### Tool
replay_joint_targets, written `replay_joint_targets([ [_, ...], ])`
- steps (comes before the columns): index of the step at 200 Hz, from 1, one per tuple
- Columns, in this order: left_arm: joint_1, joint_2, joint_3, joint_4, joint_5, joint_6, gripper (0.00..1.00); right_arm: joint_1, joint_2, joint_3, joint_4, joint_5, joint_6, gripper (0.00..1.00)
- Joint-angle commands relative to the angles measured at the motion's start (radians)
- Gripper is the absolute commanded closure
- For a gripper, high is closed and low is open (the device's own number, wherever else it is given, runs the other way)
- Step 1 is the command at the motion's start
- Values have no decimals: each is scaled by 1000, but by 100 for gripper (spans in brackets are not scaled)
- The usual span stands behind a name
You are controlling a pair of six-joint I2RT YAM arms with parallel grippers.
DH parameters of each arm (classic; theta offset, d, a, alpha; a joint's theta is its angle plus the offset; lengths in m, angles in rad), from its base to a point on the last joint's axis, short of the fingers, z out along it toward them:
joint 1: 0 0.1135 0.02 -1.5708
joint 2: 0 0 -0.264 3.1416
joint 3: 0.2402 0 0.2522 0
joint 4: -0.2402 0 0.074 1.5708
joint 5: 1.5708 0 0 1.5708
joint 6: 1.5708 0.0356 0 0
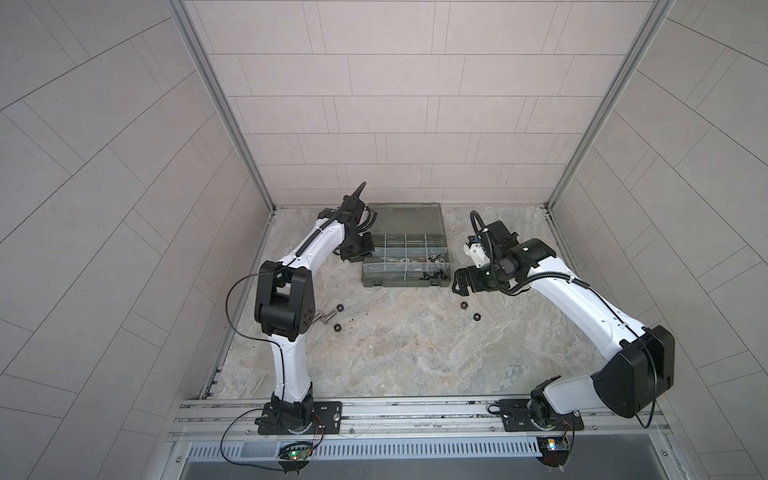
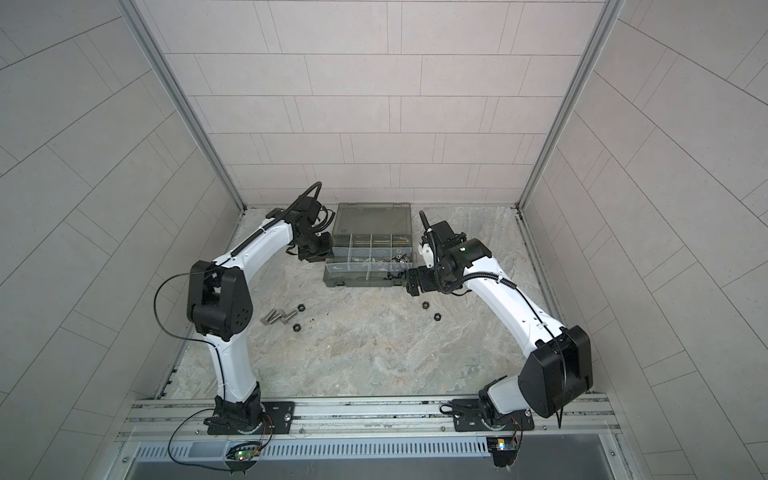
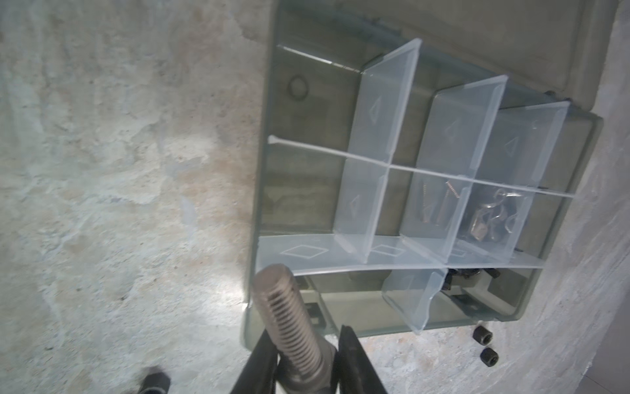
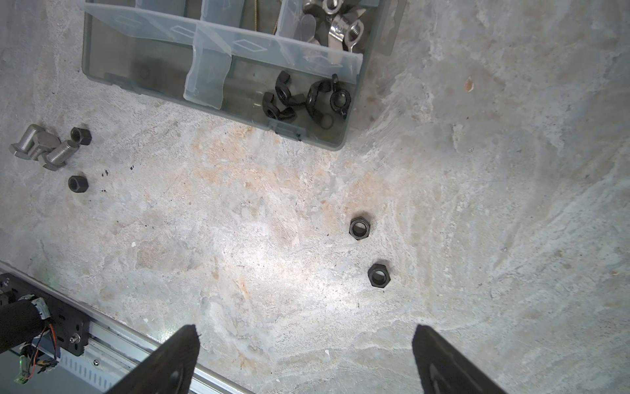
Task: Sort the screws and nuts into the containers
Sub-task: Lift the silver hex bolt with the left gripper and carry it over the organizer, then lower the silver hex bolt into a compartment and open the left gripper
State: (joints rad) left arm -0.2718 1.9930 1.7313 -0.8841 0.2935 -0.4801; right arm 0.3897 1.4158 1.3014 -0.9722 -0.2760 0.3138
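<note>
The robot's left gripper will release the silver hex-head bolt in the empty compartment [image 1: 393, 258] [image 3: 393, 210] beside the thin screws.
My left gripper [image 3: 306, 332] is shut on a silver hex-head bolt [image 3: 289, 320], whose threaded end points over the left edge of the open organizer case [image 1: 436, 210]. In both top views this gripper [image 1: 353, 249] hovers at the case's left side. Black wing nuts [image 4: 306, 99] lie in a front compartment and silver wing nuts [image 4: 337, 24] in the one behind it. Thin screws [image 3: 450, 191] lie in a middle compartment. My right gripper [image 4: 303, 336] is open and empty above the table, near two black hex nuts [image 4: 359, 228] [image 4: 378, 275].
Three more silver bolts [image 2: 276, 318] and two black hex nuts [image 2: 302, 308] [image 2: 296, 327] lie on the stone table by the left arm's elbow [image 2: 220, 303]. The case's lid [image 2: 374, 218] lies flat behind it. A metal rail [image 1: 415, 411] runs along the table's front edge.
</note>
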Motion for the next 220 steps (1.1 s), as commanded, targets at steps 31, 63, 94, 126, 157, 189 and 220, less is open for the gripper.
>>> replay_joint_targets([
  [31,-61,104,152,-7,34,-29,84,-18,-56,-23,-24,43,-2,1],
  [63,-91,160,205,16,60,-36,84,-27,-67,-32,-24,48,-4,1],
  [94,-107,204,242,24,78,-45,84,-37,-85,-40,-24,57,-12,1],
  [126,-113,240,263,39,98,-58,84,-49,-96,-42,-31,64,-14,1],
  [157,-117,266,288,40,108,-61,84,-58,-97,-42,-33,64,-15,1],
  [189,-117,276,290,34,110,-59,84,-63,-93,-42,-33,64,-12,1],
  [220,-117,275,276,29,110,-54,84,-67,-88,-40,-33,67,-11,1],
])
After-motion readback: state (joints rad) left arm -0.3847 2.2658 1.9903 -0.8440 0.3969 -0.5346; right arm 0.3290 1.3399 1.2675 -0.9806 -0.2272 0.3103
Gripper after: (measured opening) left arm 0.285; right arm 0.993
